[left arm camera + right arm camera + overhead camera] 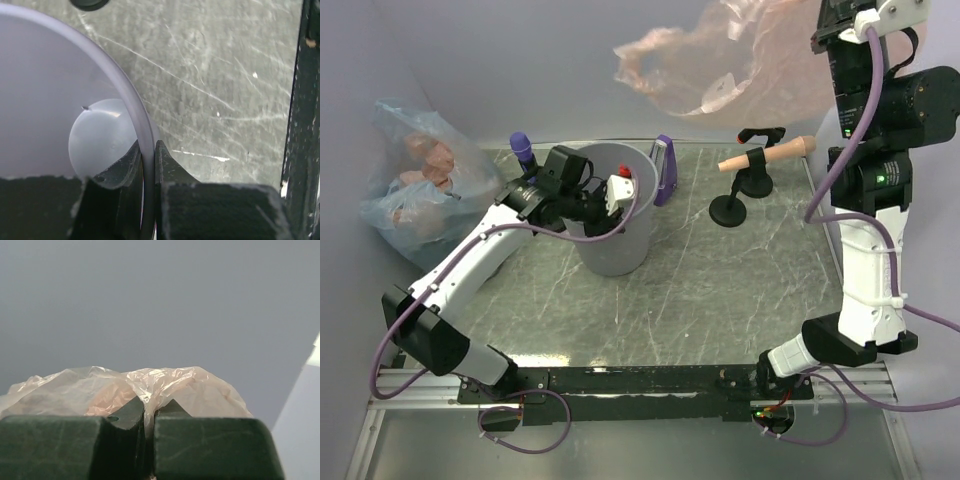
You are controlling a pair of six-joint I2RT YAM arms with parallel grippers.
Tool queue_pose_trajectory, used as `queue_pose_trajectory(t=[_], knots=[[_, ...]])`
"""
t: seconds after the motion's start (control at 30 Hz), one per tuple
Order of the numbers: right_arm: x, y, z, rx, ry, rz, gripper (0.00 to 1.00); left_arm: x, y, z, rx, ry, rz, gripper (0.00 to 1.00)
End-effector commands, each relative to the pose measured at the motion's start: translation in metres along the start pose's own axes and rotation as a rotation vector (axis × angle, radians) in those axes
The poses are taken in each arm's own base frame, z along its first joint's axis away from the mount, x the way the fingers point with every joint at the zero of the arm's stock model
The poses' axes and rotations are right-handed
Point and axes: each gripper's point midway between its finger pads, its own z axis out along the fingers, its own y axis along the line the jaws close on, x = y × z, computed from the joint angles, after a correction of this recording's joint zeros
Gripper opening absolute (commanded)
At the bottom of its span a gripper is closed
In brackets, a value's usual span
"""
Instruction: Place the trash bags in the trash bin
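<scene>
I will let go of the grey trash bin with my left gripper on the marbled table point(632, 269) just in front of the purple box.
The grey trash bin point(620, 240) stands upright at the middle left of the table. My left gripper point(603, 203) is shut on its near left rim, one finger inside the wall and one outside. In the left wrist view the bin's rim point(131, 102) runs down between the fingers of the left gripper point(148, 146). High at the top right, my right gripper point(827, 15) is shut on a thin pink translucent trash bag point(715, 55) that hangs leftward in the air. The right wrist view shows the bag point(180, 385) bunched between the fingers of the right gripper point(149, 407).
A clear bluish bag point(415, 185) stuffed with pink bags lies at the table's far left. A small purple box point(665, 170) stands behind the bin. A black stand point(745, 185) holding a wooden-handled tool is at the back right. The marbled table point(720, 290) spreads in front.
</scene>
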Motion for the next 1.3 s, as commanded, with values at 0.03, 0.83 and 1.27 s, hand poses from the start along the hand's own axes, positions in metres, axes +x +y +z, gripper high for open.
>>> queue_pose_trajectory(t=[0.03, 0.83, 1.27], knots=[[-0.014, 0.033, 0.017, -0.057, -0.097, 0.115, 0.00, -0.010, -0.019, -0.003, 0.078, -0.087, 0.260, 0.01], [0.011, 0.087, 0.027, -0.133, -0.038, 0.274, 0.00, -0.044, -0.059, -0.027, 0.115, -0.182, 0.540, 0.01], [0.022, 0.111, 0.027, -0.189, -0.008, 0.316, 0.00, -0.049, -0.041, -0.061, -0.107, -0.160, 0.534, 0.42]])
